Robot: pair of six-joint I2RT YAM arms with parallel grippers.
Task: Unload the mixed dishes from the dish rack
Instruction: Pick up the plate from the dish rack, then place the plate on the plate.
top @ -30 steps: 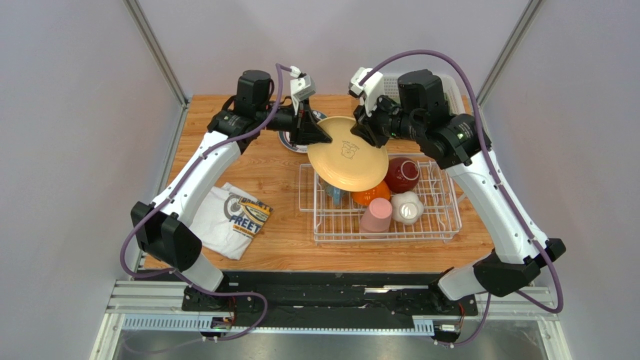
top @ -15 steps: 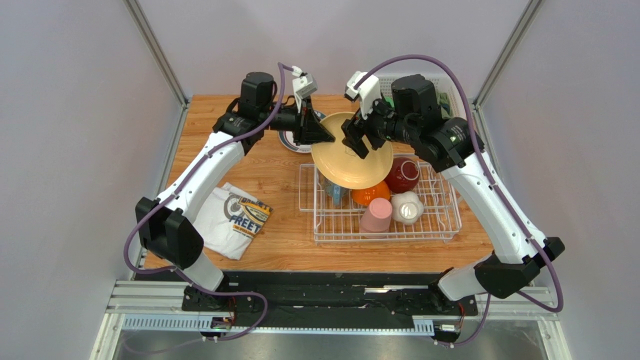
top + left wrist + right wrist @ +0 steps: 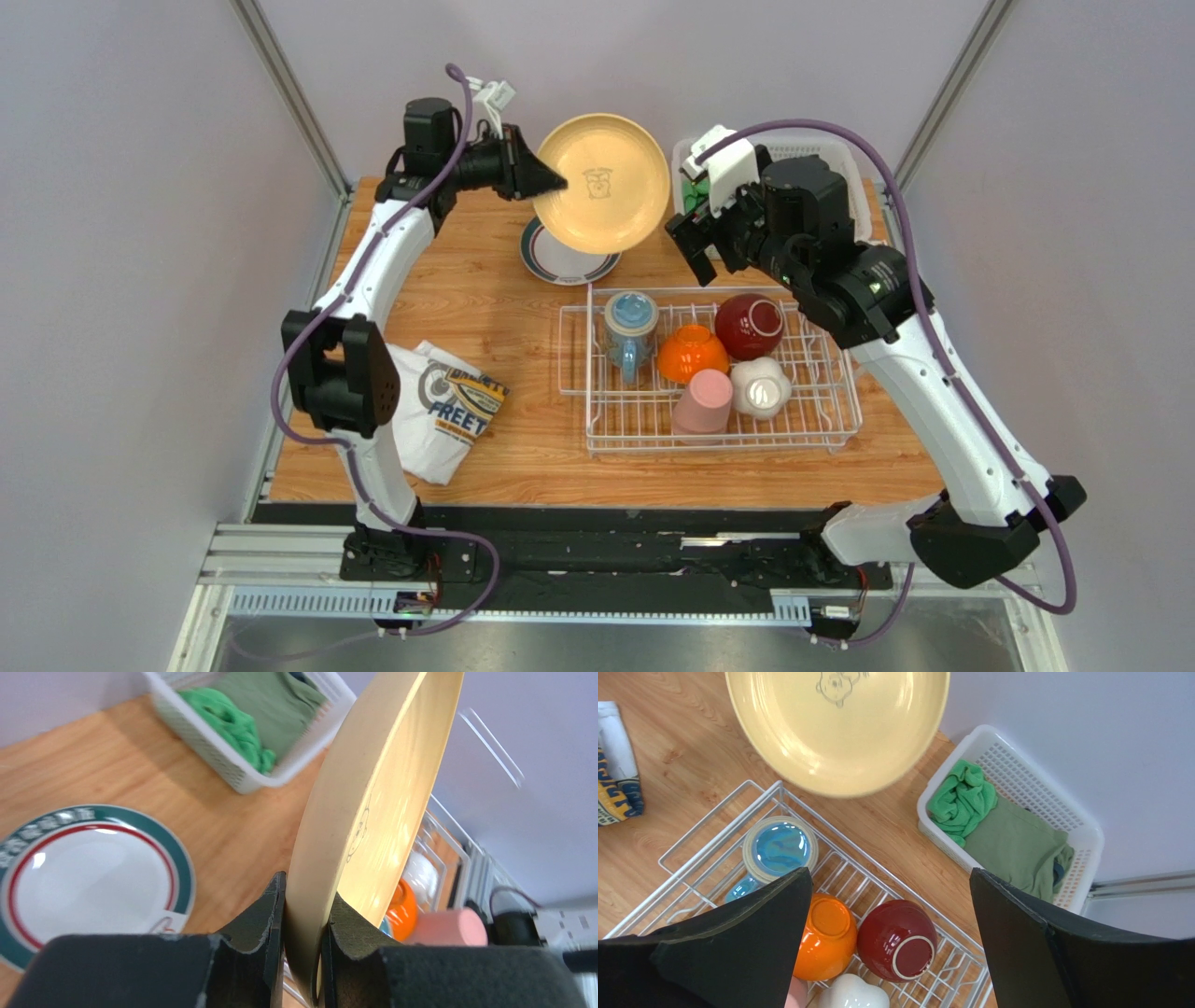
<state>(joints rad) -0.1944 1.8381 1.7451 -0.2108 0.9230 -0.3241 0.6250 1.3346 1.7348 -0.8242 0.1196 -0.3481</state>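
Note:
Next, my left gripper lets go of the tan plate on top of the green-rimmed white plate (image 3: 567, 234) (image 3: 96, 880), so that the two are stacked.
My left gripper (image 3: 551, 178) is shut on the rim of a tan plate (image 3: 603, 182), holding it face up in the air above the back of the table. In the left wrist view both pads (image 3: 270, 913) press on the plate (image 3: 379, 812). My right gripper (image 3: 697, 224) hangs open and holds nothing, just right of the plate and above the back rail of the dish rack (image 3: 828, 420). In the rack sit a light-blue mug (image 3: 631, 319), an orange bowl (image 3: 692, 353), a dark red bowl (image 3: 749, 325), a pink cup (image 3: 703, 403) and a small white bowl (image 3: 760, 388).
A green-rimmed white plate (image 3: 561, 263) lies on the table under the held plate. A white perforated basket (image 3: 828, 147) with green cloths (image 3: 959, 801) stands at the back right. A printed T-shirt (image 3: 442, 395) lies at the front left.
My right gripper has opened and let go of the tan plate, then drawn back to the right. My left gripper has carried the plate back, off the rack.

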